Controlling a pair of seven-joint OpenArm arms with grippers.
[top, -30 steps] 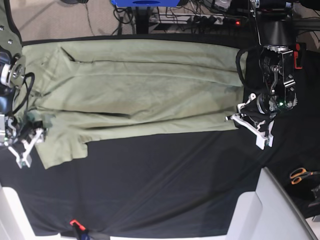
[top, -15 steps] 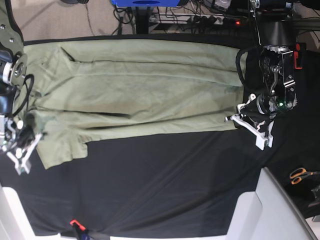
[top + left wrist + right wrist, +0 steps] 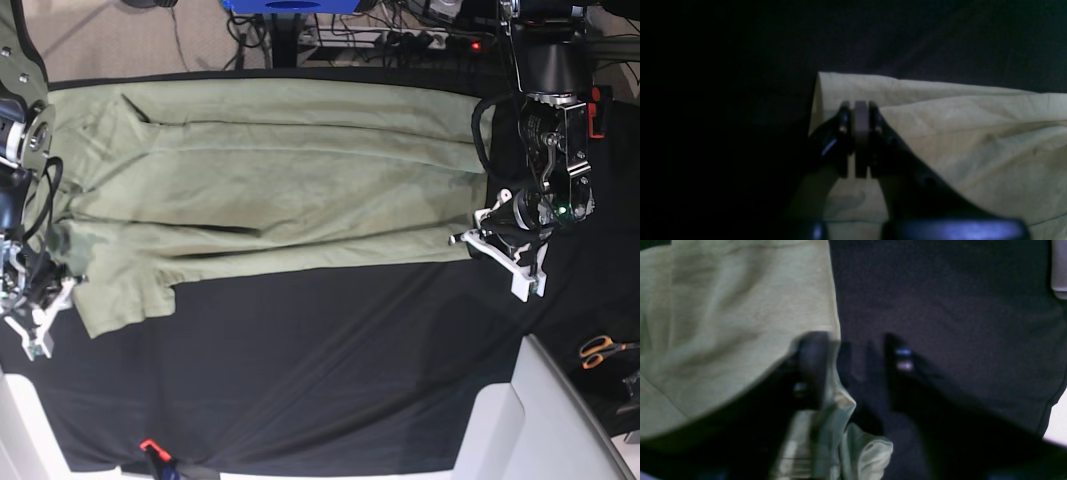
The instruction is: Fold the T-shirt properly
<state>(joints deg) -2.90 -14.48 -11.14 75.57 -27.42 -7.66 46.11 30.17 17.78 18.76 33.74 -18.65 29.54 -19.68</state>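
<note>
I can see the T-shirt's flap sticking out crooked past the T-shirt's far edge beside my open right gripper, so I will pinch the flap's outer edge [image 3: 84, 306] with my right gripper and pull it taut.
The pale sage-green T-shirt [image 3: 280, 180] lies spread across the far half of the black table cloth [image 3: 320, 370], with its sides folded in. My left gripper [image 3: 478, 240] sits at the shirt's right near corner. In the left wrist view that gripper [image 3: 860, 110] is shut, with a strip of the T-shirt [image 3: 973, 133] pinched between its fingers. My right gripper [image 3: 38, 318] hangs at the left sleeve's edge. In the right wrist view it [image 3: 857, 366] is open: one finger [image 3: 810, 366] is over the T-shirt [image 3: 723, 323] and the other is over bare cloth.
Orange-handled scissors [image 3: 600, 350] lie at the right edge. A white bin [image 3: 560, 420] stands at the near right, and another white piece [image 3: 25, 420] at the near left. A small red-tipped object [image 3: 150, 447] rests by the front edge.
My right gripper has slid left and toward the front edge, off the sleeve to its border. The left gripper and the shirt have stayed where they were.
</note>
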